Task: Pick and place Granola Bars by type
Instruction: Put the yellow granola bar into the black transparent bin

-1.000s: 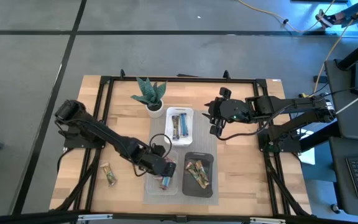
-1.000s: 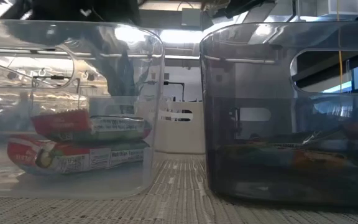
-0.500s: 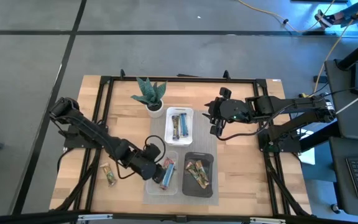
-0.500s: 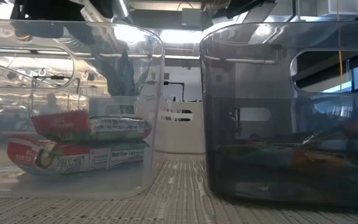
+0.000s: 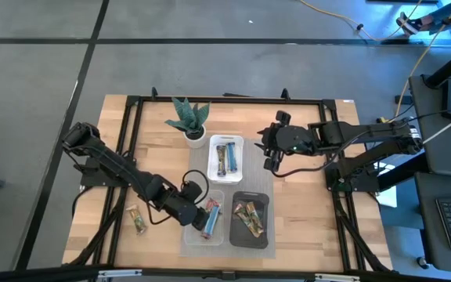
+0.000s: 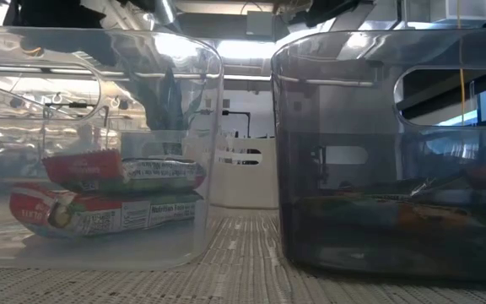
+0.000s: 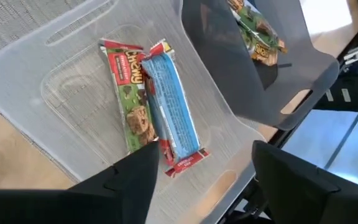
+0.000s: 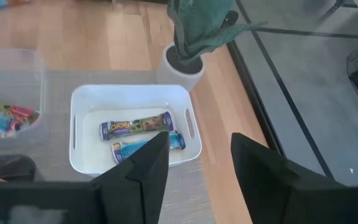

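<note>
Next, my left gripper goes to the loose granola bar on the bare wood and closes on the granola bar's middle (image 5: 136, 220).
A clear tray (image 5: 198, 239) near the table's front holds two red-wrapped granola bars. One lies face up (image 7: 128, 93); the other (image 7: 169, 115) lies on it with its pale blue back up. My left gripper (image 7: 207, 171) stands open just above them at the tray's left side (image 5: 195, 215), holding nothing. Green-and-tan bars (image 5: 249, 217) lie in the black tray (image 5: 237, 239). Two blue bars (image 8: 135, 127) lie in the white tray (image 8: 79, 99). One more bar (image 5: 137, 221) lies loose on the wood at the front left. My right gripper (image 8: 197, 165) hangs open to the right of the white tray (image 5: 272, 160).
A potted plant (image 5: 189, 119) stands behind the white tray at the far side. The three trays sit on a grey mat (image 5: 202, 188) in the middle. Bare wood lies to the left around the loose bar and to the right of the black tray.
My left gripper has shifted a little to the left, to the clear tray's left side, and has rolled at the wrist. The red bars that lay under it now show more fully in the clear tray, though it still partly covers them.
</note>
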`<state>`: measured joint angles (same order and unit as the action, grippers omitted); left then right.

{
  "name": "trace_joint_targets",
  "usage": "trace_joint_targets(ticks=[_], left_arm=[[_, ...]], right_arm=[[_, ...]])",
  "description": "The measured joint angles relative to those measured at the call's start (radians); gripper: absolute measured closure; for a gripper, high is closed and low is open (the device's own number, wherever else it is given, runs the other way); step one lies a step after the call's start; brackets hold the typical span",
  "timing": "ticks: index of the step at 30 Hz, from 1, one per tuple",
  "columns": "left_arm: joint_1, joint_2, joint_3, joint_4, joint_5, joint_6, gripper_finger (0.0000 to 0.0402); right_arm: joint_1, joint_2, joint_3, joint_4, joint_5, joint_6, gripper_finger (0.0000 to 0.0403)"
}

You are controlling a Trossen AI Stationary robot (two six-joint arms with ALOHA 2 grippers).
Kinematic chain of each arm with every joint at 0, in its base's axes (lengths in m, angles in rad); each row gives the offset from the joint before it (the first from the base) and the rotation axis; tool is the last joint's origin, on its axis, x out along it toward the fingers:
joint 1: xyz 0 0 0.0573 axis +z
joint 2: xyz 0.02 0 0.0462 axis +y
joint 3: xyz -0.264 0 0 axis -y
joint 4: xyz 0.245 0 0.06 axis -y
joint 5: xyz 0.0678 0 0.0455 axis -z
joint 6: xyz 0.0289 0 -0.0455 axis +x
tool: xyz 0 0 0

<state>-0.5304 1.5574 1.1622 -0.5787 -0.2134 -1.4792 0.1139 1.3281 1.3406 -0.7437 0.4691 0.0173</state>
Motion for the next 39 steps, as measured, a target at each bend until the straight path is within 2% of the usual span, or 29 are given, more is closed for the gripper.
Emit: trace_joint_targets(ticks=[4, 9, 12, 17, 19, 21, 26, 30, 39], left_arm=[[0.000, 0.000, 0.000, 0.008, 0.012, 0.021, 0.0143], [-0.011, -0.017, 0.000, -0.044, 0.117, -0.138, 0.0145], [-0.050, -0.048, 0.000, -0.172, 0.119, -0.321, 0.0145], [-0.138, -0.072, 0.000, -0.444, 0.109, -0.731, 0.0145], [-0.180, -0.070, 0.000, -0.510, 0.135, -0.875, 0.0146], [-0.197, -0.063, 0.000, -0.526, 0.174, -0.890, 0.0146], [-0.201, -0.030, 0.000, -0.575, 0.191, -0.885, 0.0144], [-0.202, -0.013, 0.000, -0.656, 0.273, -0.884, 0.0146], [-0.243, -0.009, -0.083, -0.692, 0.302, -0.890, 0.0146]], right_arm=[[0.000, 0.001, -0.026, 0.009, 0.000, 0.000, 0.0226], [-0.008, 0.001, -0.055, 0.019, 0.000, 0.000, 0.0226], [-0.023, 0.001, -0.055, 0.023, 0.001, 0.000, 0.0226], [-0.044, 0.000, -0.055, 0.029, 0.000, 0.002, 0.0226], [-0.047, 0.000, -0.055, 0.029, 0.000, 0.004, 0.0226], [-0.049, 0.000, -0.055, 0.029, 0.000, 0.003, 0.0226], [-0.048, 0.000, -0.055, 0.030, 0.000, 0.004, 0.0226], [-0.048, 0.000, -0.055, 0.041, 0.000, 0.004, 0.0226], [-0.048, 0.000, -0.055, 0.045, -0.001, 0.057, 0.0226]])
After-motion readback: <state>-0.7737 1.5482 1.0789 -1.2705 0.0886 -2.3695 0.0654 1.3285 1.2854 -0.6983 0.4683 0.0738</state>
